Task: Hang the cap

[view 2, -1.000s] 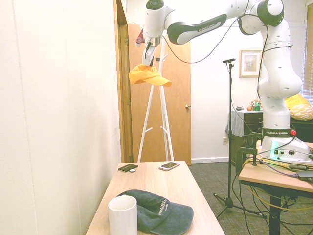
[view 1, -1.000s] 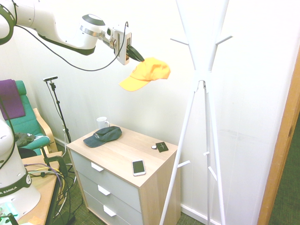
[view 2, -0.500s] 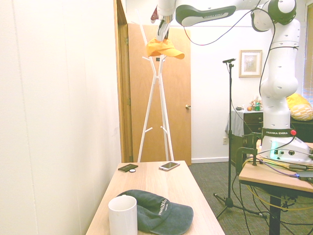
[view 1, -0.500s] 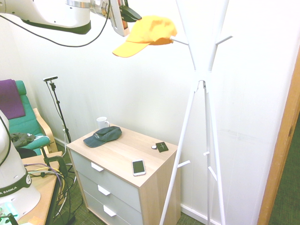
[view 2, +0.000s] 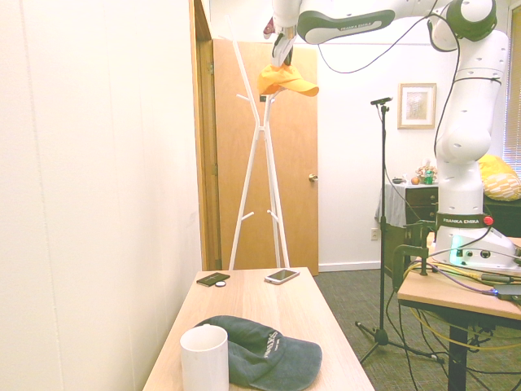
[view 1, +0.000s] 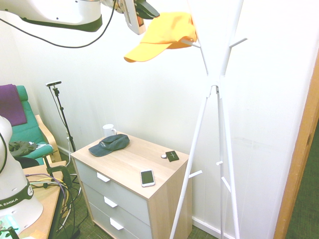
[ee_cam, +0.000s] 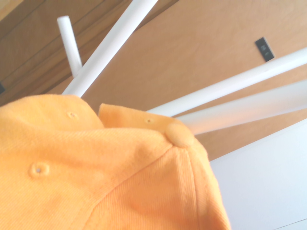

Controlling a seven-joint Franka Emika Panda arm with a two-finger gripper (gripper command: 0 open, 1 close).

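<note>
The robot's gripper will release the orange-yellow cap on the white coat stand's upper peg [view 2: 274, 124] nearest the door handle. The cap now hangs beside the stand's top.
The orange-yellow cap [view 1: 164, 34] hangs high in the air with my gripper [view 1: 147, 11] shut on its crown. Its brim points away from the white coat stand [view 1: 212, 79], and the back of its crown lies against one of the stand's upper pegs [view 1: 188, 44]. In the second exterior view the cap [view 2: 286, 80] sits just beside the stand's top [view 2: 262, 102], under my gripper [view 2: 282, 50]. The wrist view is filled by the cap's orange crown [ee_cam: 96, 182] and top button, with the stand's white poles [ee_cam: 230, 86] close behind it.
Below stands a light wooden dresser [view 1: 132, 172] bearing a dark navy cap [view 1: 109, 145], a white mug [view 1: 109, 130], a phone [view 1: 147, 177] and a small dark wallet [view 1: 172, 155]. A brown door [view 2: 285, 179] is behind the stand. A green chair [view 1: 27, 129] is at the left.
My arm has risen and carried the cap up and toward the coat stand, from well clear of it to against an upper peg. The grip stayed shut.
</note>
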